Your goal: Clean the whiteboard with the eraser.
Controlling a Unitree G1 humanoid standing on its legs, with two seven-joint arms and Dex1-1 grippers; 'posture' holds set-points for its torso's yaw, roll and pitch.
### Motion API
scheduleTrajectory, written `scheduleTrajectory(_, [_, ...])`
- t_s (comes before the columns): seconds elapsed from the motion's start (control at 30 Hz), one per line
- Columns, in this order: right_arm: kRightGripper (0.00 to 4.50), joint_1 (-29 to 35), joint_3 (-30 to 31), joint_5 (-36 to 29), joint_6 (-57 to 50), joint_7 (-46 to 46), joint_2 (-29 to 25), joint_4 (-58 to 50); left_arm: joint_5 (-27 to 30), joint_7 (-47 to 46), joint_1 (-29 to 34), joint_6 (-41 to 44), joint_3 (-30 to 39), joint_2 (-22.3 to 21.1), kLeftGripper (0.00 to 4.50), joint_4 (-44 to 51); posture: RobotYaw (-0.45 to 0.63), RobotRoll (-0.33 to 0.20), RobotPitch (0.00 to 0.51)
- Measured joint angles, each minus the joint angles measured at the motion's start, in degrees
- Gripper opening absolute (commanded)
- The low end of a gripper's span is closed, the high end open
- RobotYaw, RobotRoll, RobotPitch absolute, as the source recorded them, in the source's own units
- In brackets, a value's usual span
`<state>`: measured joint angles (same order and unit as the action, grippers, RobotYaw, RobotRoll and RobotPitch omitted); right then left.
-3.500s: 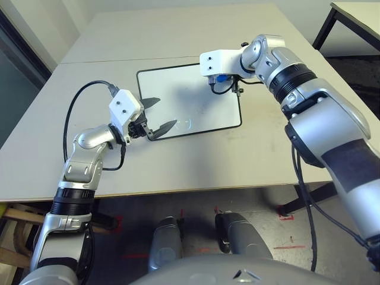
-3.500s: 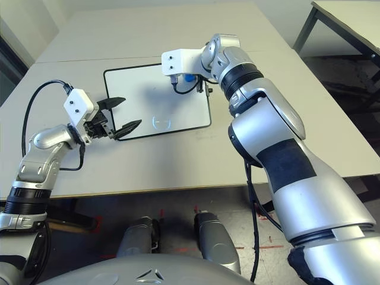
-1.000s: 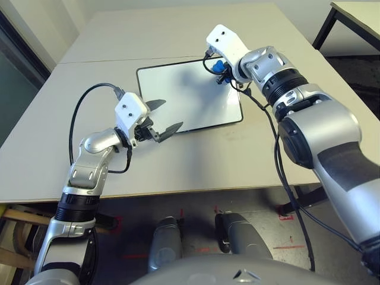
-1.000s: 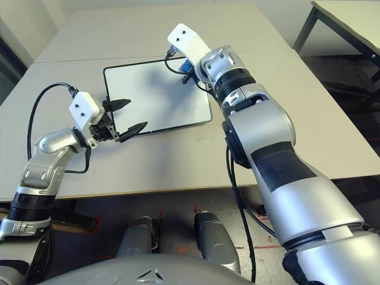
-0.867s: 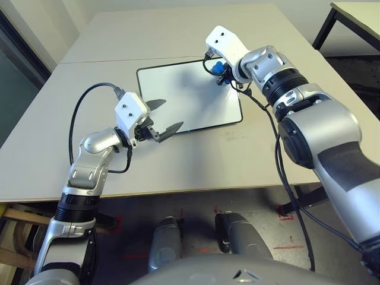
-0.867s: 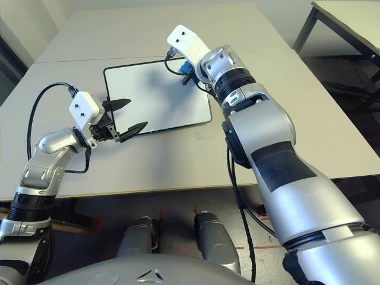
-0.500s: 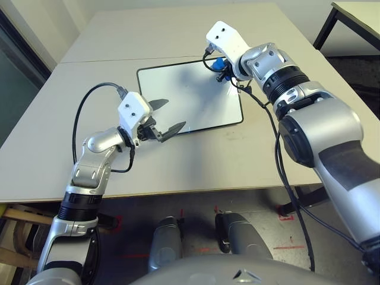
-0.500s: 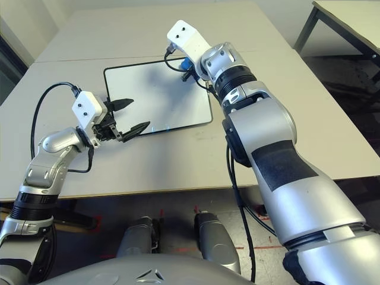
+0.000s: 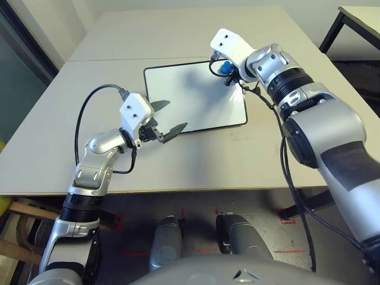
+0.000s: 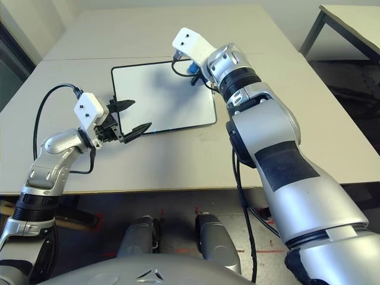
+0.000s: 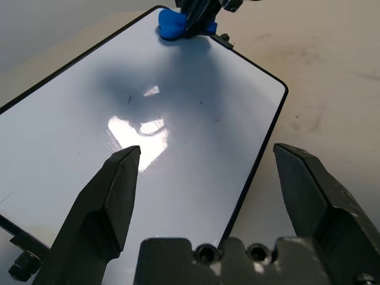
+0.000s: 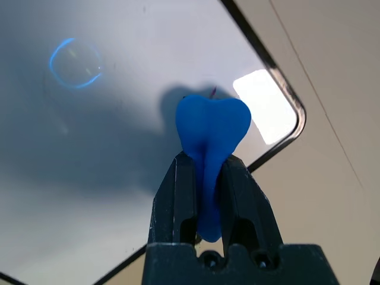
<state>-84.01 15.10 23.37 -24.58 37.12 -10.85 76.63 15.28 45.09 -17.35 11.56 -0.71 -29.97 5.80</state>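
The blue eraser will be released on the bare table (image 9: 281, 114) beside the whiteboard, on my right gripper's side, by that gripper.
The whiteboard (image 9: 190, 95), white with a thin black frame, lies flat in the middle of the table. Its surface looks wiped, with only tiny specks left. My right gripper (image 12: 205, 169) is shut on the blue eraser (image 12: 211, 139) and holds it at the board's far right corner (image 9: 225, 67). A small mark sits just beyond the eraser's tip. My left gripper (image 9: 165, 117) hangs open over the board's near left edge, nothing between its fingers (image 11: 110, 196). In the left wrist view the eraser (image 11: 178, 22) shows at the far end of the board (image 11: 148, 136).
Beige table (image 9: 196, 160) with bare surface all around the board. A seam (image 9: 101, 59) runs across it behind the board. Another table's corner (image 9: 359, 18) stands at the far right. A black cable (image 9: 89, 113) loops from my left wrist.
The camera has shifted slightly. My right gripper stays at the far right corner with the eraser, barely moved. My left gripper has crept a little toward the board's near edge.
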Motion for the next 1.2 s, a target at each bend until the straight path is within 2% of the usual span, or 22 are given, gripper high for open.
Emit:
scheduleTrajectory(0.33, [0.34,1.2,-0.2,-0.4,-0.5,3.2,-1.2,-0.1,-0.1,0.2,-2.2,-0.9,-0.5,0.7,4.50,-2.3,-0.05,0.000,0.060])
scheduleTrajectory(0.57, [0.34,0.9,0.2,-1.5,-1.7,12.5,-3.9,-4.0,-0.1,0.9,-2.6,-1.4,-0.5,1.1,4.50,-2.4,-0.09,0.000,0.068])
scheduleTrajectory(0.7, [0.34,4.5,1.9,-1.8,-7.9,21.3,-9.0,-17.9,-0.1,1.6,-3.4,-1.7,-0.8,1.2,4.50,-4.2,-0.11,0.000,0.071])
scheduleTrajectory(0.83, [0.34,17.5,4.4,-2.2,-19.1,29.3,-17.0,-41.0,-0.1,2.5,-4.9,-2.3,-1.2,1.5,4.50,-5.9,-0.13,0.000,0.070])
scheduleTrajectory(0.93, [0.34,23.9,4.8,-2.7,-25.8,31.9,-21.8,-51.6,-0.1,3.1,-5.2,-2.6,-1.5,1.7,4.50,-7.1,-0.14,0.000,0.068])
scheduleTrajectory(1.07, [0.34,26.5,4.8,-3.7,-30.3,32.4,-26.6,-58.9,-0.2,3.4,-6.2,-3.2,-1.8,2.0,4.50,-7.5,-0.15,0.000,0.066])
scheduleTrajectory(1.2, [0.34,28.8,4.8,-4.5,-30.9,30.7,-30.0,-56.8,-0.2,3.7,-6.8,-3.7,-1.8,1.9,4.50,-8.8,-0.14,0.000,0.064])
